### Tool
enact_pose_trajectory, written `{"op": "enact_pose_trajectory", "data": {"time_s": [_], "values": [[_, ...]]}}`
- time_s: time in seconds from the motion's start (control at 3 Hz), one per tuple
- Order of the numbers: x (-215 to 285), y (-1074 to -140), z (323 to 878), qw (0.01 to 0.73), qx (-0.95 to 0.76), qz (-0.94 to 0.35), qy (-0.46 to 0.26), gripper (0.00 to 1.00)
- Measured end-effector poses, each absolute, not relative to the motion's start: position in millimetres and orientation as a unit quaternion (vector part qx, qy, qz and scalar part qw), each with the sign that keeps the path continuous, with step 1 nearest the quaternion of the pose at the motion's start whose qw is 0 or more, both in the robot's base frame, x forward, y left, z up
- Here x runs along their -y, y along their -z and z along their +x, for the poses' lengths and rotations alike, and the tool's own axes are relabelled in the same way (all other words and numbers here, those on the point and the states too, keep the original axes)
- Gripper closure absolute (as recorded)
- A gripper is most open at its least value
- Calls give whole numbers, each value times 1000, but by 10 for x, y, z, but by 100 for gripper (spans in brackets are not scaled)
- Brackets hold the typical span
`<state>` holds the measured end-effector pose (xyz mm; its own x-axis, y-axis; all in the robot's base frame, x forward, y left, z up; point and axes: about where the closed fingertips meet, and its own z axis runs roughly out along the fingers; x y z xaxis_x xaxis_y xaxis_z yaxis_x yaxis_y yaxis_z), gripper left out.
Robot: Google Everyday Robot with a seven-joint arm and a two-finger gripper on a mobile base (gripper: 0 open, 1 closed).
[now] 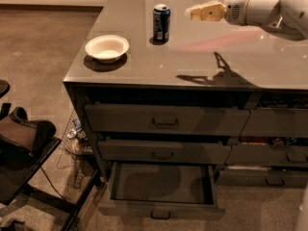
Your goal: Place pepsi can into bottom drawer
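Observation:
The upper part of the pepsi can (161,16), just below its silver top, is the next place for my gripper to go to and close on.
The pepsi can (161,23), dark blue with a silver top, stands upright on the grey counter (192,57), about midway between its front and back. My gripper (190,13) reaches in from the right on a white arm and hovers just right of the can, at about its top height, apart from it. The bottom drawer (161,186) of the wide left stack is pulled open and looks empty inside.
A white bowl (107,47) sits on the counter left of the can. Two shut drawers (166,120) lie above the open one, similarly wide drawers (276,150) to the right. A dark chair (24,143) and floor clutter (74,134) stand left of the cabinet.

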<state>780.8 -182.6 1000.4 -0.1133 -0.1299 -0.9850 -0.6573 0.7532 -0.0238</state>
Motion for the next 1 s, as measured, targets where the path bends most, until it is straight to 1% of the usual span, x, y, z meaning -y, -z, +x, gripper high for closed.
{"op": "enact_pose_trajectory", "data": {"time_s": [0.33,0.67,1.0], "values": [[1829,-10066,7847,612,-709,-275,-218,0],[1626,-9869,7924,606,-704,-297,-222,0],[1286,-9540,8190,592,-700,-336,-216,0]]}}
